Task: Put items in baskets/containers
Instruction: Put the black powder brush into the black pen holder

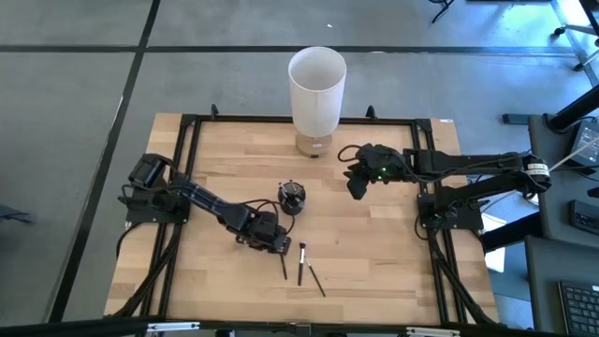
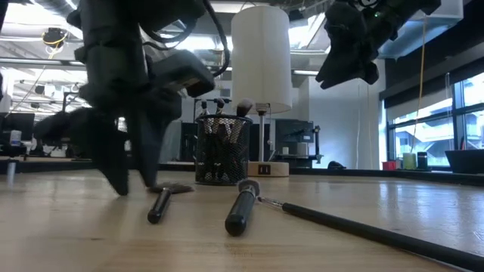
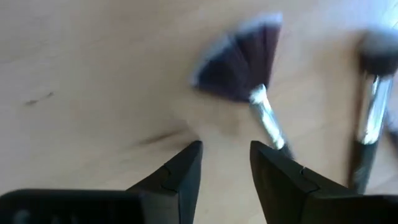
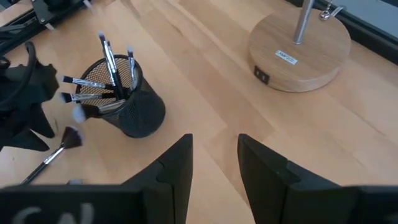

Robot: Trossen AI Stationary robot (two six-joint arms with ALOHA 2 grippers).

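Observation:
Next, my left gripper lifts clear and takes the thicker brush [image 2: 242, 208] first, because the fan brush's handle lies under one finger, outside its grasp.
A small dark mesh cup [image 1: 292, 197] [image 2: 223, 151] [image 4: 127, 109] stands on the table with several brushes upright in it. Three brushes lie flat near the near edge: a fan brush [image 1: 284, 267] [image 3: 239, 62] [image 2: 160, 204], a thicker one [image 1: 300, 263] [image 2: 242, 211] and a thin long one [image 1: 316, 279]. My left gripper [image 1: 273, 245] [image 3: 227, 168] [image 2: 136, 185] is open and points down at the table, just beside the fan brush's handle. My right gripper [image 1: 357, 190] [image 4: 214, 162] is open and hangs in the air to the right of the cup. My left gripper comes from above, pointing down, with its fingertips at the tabletop. One finger [image 3: 280, 177] covers the fan brush's handle [image 3: 273, 134] just behind the silver ferrule. I cannot tell whether it touches the handle. The brush lies flat on the table.
A tall white cylinder [image 1: 316, 89] on a round wooden base [image 4: 298, 50] stands at the far edge, behind the cup. Black frame rails [image 1: 187, 126] run along the table's sides. Bare wood lies between the cup and my right arm.

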